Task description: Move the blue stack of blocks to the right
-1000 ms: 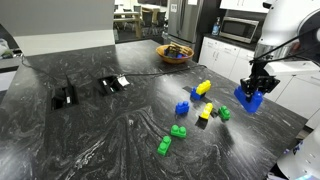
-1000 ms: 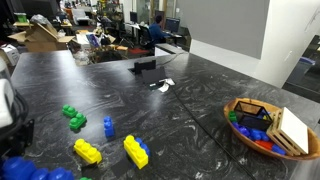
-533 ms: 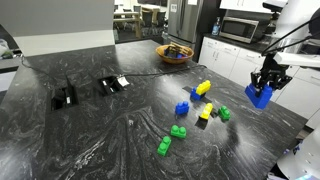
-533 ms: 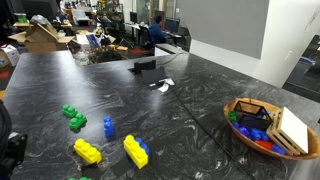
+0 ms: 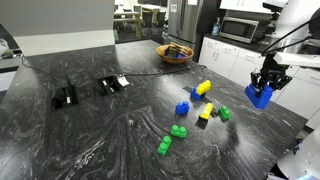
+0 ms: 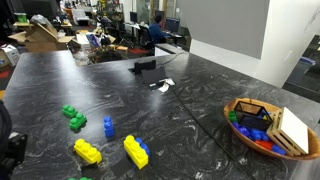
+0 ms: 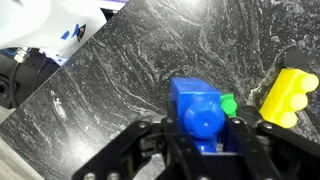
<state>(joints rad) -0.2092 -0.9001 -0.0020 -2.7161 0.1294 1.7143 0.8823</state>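
Note:
I need to let go of the blue stack, now held well above the counter, with my gripper on the bare counter (image 5: 228, 93) between the far yellow brick and the white cabinets.
The blue stack of blocks (image 5: 260, 96) is in my gripper (image 5: 265, 88), held well above the dark marble counter (image 5: 100, 140) near its right edge in an exterior view. In the wrist view the stack (image 7: 195, 108) sits between the black fingers (image 7: 145, 140), and the gripper (image 7: 197, 138) is shut on it. A yellow brick (image 7: 290, 95) and a bit of green brick (image 7: 229, 103) lie on the counter beyond it. The stack is out of the exterior view that shows the bricks in the basket up close, but part of the gripper still shows at its left edge.
On the counter lie a small blue brick (image 5: 183, 108), yellow bricks (image 5: 203, 88), a green brick (image 5: 224, 113) and green pairs (image 5: 178, 131). A bowl (image 5: 175, 52) stands at the back, black items (image 5: 64, 97) at left. A basket (image 6: 265, 127) holds bricks.
My gripper has moved to the right with the blue stack in it, leaving the basket-side exterior view. Over the last half second nothing has moved.

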